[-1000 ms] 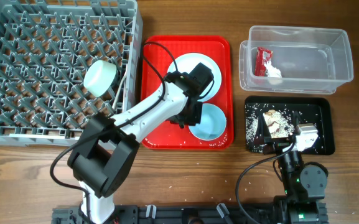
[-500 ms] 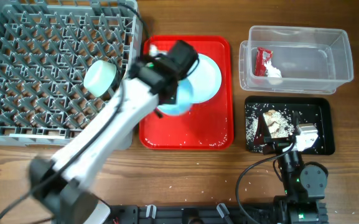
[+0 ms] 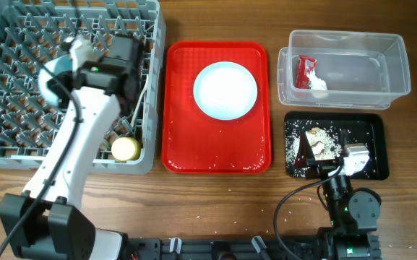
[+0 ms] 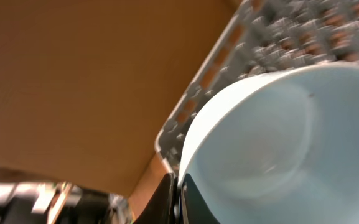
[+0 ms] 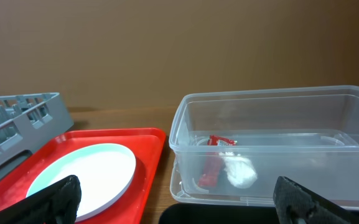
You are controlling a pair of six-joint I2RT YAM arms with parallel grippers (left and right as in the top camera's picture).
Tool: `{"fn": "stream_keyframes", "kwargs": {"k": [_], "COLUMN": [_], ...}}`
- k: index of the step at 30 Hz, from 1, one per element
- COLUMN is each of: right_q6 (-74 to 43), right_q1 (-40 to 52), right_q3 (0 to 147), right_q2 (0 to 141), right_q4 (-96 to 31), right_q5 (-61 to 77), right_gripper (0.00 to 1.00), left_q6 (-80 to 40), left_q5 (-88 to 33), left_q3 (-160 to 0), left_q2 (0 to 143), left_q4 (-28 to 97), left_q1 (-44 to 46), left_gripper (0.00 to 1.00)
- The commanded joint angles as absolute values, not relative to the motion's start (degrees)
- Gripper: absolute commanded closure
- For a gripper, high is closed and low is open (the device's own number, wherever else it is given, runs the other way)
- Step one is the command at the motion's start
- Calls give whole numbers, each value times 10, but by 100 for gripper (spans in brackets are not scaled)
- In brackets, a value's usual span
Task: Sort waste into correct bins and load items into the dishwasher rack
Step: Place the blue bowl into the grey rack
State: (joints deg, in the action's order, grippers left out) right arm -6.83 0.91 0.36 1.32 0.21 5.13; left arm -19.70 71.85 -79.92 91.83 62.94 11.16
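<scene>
The pale blue-green bowl will go from my left gripper among the pegs (image 3: 89,93) near the grey dishwasher rack's middle.
My left gripper (image 3: 69,56) is over the grey dishwasher rack (image 3: 20,29), shut on the rim of a pale blue-green bowl (image 3: 49,81). The left wrist view shows the jaws (image 4: 178,194) pinching the bowl (image 4: 279,143) above the rack (image 4: 279,31). The other bowl is hidden. The yellow-green cup (image 3: 126,148) lies in the rack's near right corner. The pale blue plate (image 3: 225,90) sits on the red serving tray (image 3: 255,155). The red wrapper (image 3: 306,69) and white tissue (image 3: 318,84) lie in the clear tub (image 3: 392,68). Food scraps (image 3: 322,143) lie in the black tray (image 3: 373,126). My right gripper (image 5: 179,205) is open and empty.
A thin white utensil handle (image 3: 140,97) leans by the rack's right wall. Crumbs are scattered on the wooden table near the black tray. The right wrist view shows the plate (image 5: 86,171), the tub (image 5: 279,124) and the rack's corner (image 5: 17,112).
My left gripper lifted the bowl off the red tray and carried it left over the rack. The cup in the rack's corner has come into view. The right arm has not moved.
</scene>
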Motion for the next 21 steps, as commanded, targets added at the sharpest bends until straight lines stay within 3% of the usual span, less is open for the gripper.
{"fn": "stream_keyframes", "kwargs": {"k": [1,12,21], "right_q6": [-77,-77,-77], "right_q1": [7,7,7], "right_q3": [3,3,3], "right_q2": [13,13,13], "right_q4": [4,4,4], "right_q5": [58,58,58], "right_gripper": [0,0,0], "left_q6": [-84,77,82], "left_q5": [715,706,684], "left_q3": [-793,-769,-769], "left_q2": [923,1056,1062], "left_q4": [543,384,366], "left_q1": [52,37,69], "left_gripper": [96,96,96]}}
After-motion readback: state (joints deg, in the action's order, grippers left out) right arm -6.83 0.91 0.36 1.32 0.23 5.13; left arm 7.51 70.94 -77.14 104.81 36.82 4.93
